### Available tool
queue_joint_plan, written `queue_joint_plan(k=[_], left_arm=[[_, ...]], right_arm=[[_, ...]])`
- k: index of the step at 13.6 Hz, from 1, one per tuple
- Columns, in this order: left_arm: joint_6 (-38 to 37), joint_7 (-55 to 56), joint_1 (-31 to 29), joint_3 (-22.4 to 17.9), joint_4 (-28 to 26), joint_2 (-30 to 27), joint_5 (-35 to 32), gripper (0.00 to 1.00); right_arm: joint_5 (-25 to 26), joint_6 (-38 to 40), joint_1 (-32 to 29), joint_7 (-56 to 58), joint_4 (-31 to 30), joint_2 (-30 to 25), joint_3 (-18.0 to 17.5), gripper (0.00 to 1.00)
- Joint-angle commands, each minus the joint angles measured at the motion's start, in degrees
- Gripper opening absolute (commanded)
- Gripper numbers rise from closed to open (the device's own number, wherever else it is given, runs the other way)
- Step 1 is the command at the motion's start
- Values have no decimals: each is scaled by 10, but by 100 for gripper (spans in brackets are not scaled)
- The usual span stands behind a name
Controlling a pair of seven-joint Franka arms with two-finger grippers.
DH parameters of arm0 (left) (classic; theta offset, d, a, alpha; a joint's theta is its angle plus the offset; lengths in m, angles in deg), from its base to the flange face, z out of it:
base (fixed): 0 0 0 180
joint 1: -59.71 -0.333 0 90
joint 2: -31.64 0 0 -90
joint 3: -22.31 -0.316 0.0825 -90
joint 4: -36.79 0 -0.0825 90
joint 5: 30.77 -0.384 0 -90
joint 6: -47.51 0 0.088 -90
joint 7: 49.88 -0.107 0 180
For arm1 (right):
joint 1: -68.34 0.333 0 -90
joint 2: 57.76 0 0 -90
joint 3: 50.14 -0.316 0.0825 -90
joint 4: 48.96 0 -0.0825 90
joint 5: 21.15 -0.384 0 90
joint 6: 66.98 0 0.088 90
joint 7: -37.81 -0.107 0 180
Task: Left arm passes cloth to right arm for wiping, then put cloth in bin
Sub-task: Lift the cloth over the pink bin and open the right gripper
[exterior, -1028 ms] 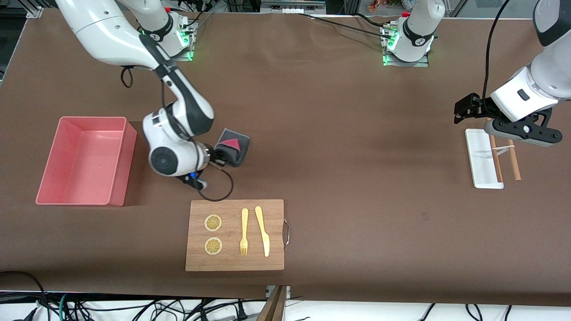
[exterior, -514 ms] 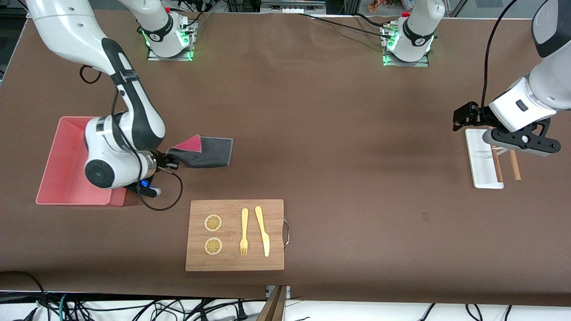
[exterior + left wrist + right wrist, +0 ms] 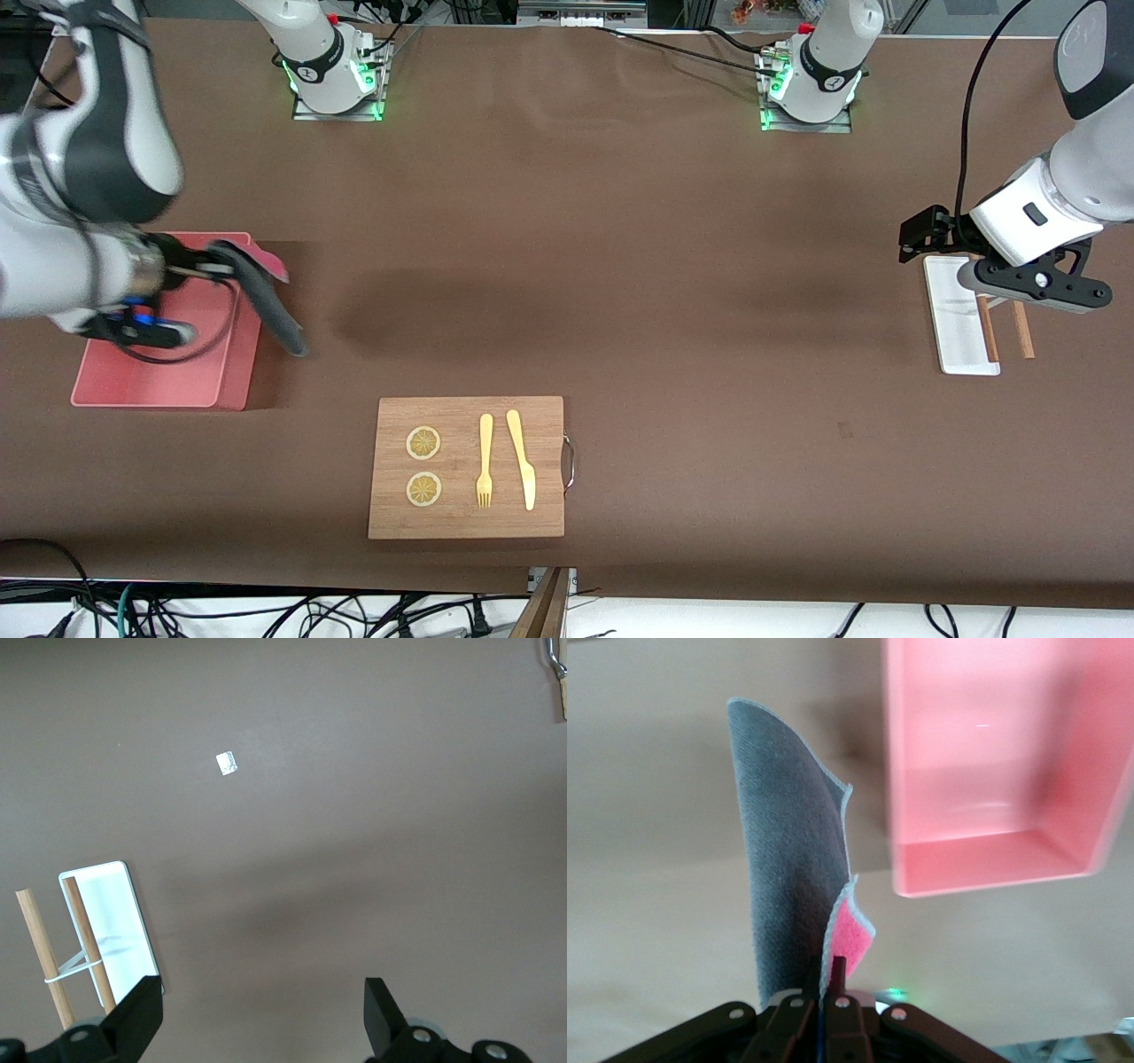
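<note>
Next, I set the cloth down inside the salmon-pink bin (image 3: 209,299) (image 3: 957,793) with my right gripper, by the side of the bin that faces the middle of the table. The cloth is now still held up beside the bin, so it's too early to let go.
My right gripper (image 3: 205,264) is shut on the cloth (image 3: 266,297), up in the air over the edge of the salmon-pink bin (image 3: 124,388) at the right arm's end of the table. The cloth hangs from the fingers, dark grey face out, with a crimson-pink corner showing. In the right wrist view the cloth (image 3: 793,868) is pinched at the gripper (image 3: 829,979) and the bin (image 3: 992,771) shows beside it. My left gripper (image 3: 921,232) is open and empty over the white tray (image 3: 952,310); it shows open in the left wrist view (image 3: 262,1023).
A wooden cutting board (image 3: 467,467) with two lemon slices, a fork and a knife lies near the front camera's edge. The white tray (image 3: 106,921) with two wooden sticks (image 3: 44,952) sits at the left arm's end.
My right arm has swung with the cloth from the table's middle to the bin and lifted it; the cloth now hangs over the bin's edge. The left arm has hardly moved.
</note>
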Motion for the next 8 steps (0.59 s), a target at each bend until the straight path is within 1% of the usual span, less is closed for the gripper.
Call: queue_joint_plan(k=[1, 4, 5, 6, 8], left_arm=[[-12, 5, 2, 0, 20, 8, -7, 100], [-12, 4, 1, 0, 20, 8, -7, 100], [-12, 4, 1, 0, 20, 8, -7, 100], [-12, 4, 1, 0, 20, 8, -7, 100], [-12, 3, 0, 0, 20, 8, -7, 100]], right_arm=[[26, 40, -9, 106, 29, 0, 39, 0], [77, 33, -19, 201, 25, 1, 76, 0], [91, 20, -22, 209, 17, 6, 85, 0], [98, 0, -24, 216, -1, 8, 97, 0], [96, -42, -26, 251, -29, 17, 119, 0]])
